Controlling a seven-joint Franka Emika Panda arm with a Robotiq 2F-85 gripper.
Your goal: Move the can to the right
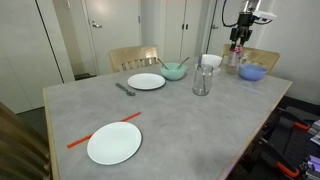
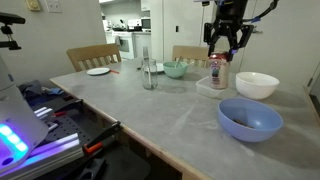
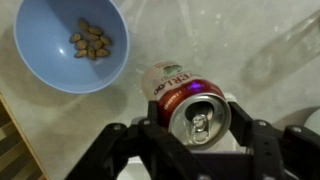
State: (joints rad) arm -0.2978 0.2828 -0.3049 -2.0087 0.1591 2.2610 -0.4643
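Note:
Next, the gripper needs to lower the can to the table (image 1: 225, 68) between the white bowl and blue bowl. The can is still held above the table's far end, so it's too early to let go.
The can (image 3: 178, 84) is red and white with red lettering and a silver top, seen from above in the wrist view. My gripper (image 3: 197, 122) is shut on it, one black finger pressed against each side just below the rim. In both exterior views the can (image 2: 219, 73) is upright at the far end of the table under the gripper (image 2: 222, 50), over a clear plastic container. Whether its base touches the container I cannot tell. The can (image 1: 237, 58) is small and partly hidden by the gripper (image 1: 238, 42).
A blue bowl (image 3: 72, 45) of nuts sits close beside the can, also the blue bowl (image 2: 250, 118). A white bowl (image 2: 257, 84), a glass tumbler (image 1: 202, 80), a green bowl (image 1: 174, 71) and two white plates (image 1: 114, 143) stand on the table (image 1: 190, 125).

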